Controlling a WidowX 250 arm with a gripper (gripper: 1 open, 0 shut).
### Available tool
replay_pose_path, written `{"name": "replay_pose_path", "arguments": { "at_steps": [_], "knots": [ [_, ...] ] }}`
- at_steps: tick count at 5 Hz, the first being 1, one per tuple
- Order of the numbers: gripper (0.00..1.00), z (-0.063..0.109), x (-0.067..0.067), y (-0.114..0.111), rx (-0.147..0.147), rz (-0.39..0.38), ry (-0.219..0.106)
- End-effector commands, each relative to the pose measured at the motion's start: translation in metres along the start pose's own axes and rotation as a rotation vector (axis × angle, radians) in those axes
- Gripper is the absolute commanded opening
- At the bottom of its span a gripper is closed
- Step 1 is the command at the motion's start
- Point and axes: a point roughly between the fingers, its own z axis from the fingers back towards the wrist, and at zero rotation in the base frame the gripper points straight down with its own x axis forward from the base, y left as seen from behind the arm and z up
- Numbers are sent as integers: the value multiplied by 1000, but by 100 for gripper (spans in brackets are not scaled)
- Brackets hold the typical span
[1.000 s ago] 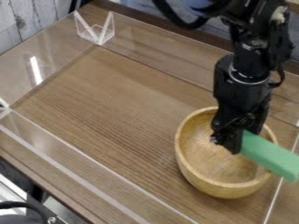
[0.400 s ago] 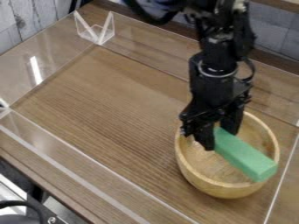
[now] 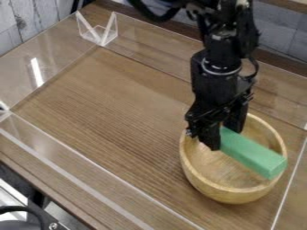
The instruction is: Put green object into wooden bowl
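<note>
Next, I release the mint-green object on the middle of the wooden bowl's bottom (image 3: 228, 161), inside the bowl's rim.
The wooden bowl (image 3: 225, 190) sits at the right front of the wooden table. The mint-green object (image 3: 257, 155) lies slanted inside it, its far end toward the bowl's right rim. My black gripper (image 3: 217, 137) reaches down over the bowl's left half, and its fingers close around the block's upper-left end. The arm rises from there to the top of the view and hides the bowl's back rim.
Clear acrylic walls (image 3: 36, 72) border the table on the left and front. A small clear stand (image 3: 96, 30) sits at the back left corner. The table's right edge lies close beside the bowl.
The gripper has carried the green block leftward from over the bowl's right rim to inside the bowl. Since the last earlier frame it has barely moved.
</note>
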Motion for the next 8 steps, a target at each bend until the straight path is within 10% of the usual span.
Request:
{"name": "replay_pose_path", "arguments": {
  "at_steps": [1,3,6,7,8],
  "knots": [
    [0,26,2,-16,-76,43,-12],
    [0,26,-27,3,-67,31,-12],
    [0,10,-37,2,-48,52,-24],
    [100,26,-21,4,-39,16,-10],
    [100,48,-9,-1,-29,-28,37]
  ]
}}
